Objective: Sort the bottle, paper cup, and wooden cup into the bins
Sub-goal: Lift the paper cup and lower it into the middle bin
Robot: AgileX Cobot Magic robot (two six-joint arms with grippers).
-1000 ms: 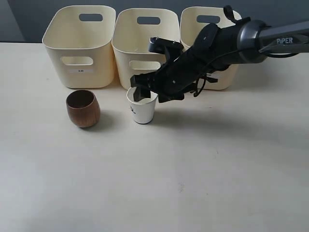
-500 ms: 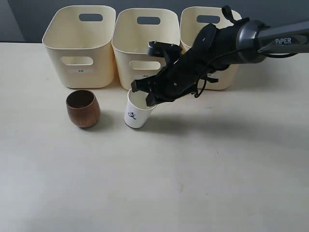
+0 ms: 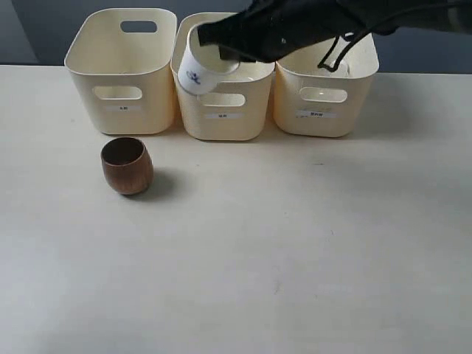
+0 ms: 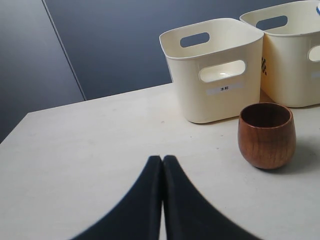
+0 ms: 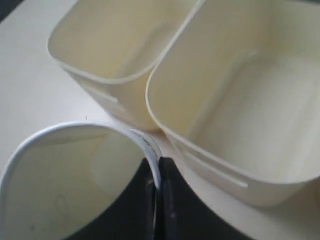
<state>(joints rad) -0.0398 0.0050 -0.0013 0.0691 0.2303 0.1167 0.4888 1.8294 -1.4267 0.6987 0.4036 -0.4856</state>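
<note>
Next, my right gripper lets go of the white paper cup above the middle bin's bottom, and the cup will drop and land close to the bin's back side (image 3: 223, 78) (image 5: 270, 82).
My right gripper (image 3: 221, 53) is shut on the rim of the white paper cup (image 3: 198, 71) and holds it tilted in the air at the front left corner of the middle bin (image 3: 225, 110). In the right wrist view the fingers (image 5: 158, 170) pinch the cup's wall (image 5: 60, 195) above two bins (image 5: 210, 150). The brown wooden cup (image 3: 127, 165) stands upright on the table in front of the left bin (image 3: 122, 74). My left gripper (image 4: 163, 161) is shut and empty, low over the table, short of the wooden cup (image 4: 266, 135). I cannot make out the bottle.
The right bin (image 3: 324, 99) stands beside the middle one, partly covered by the right arm and its cable. All three bins line the table's far edge against a dark wall. Pale tabletop (image 3: 295, 258) stretches in front of them.
The right gripper has closed on the paper cup's rim and lifted it from the table, up and back to the middle bin's rim. The wooden cup has not moved.
</note>
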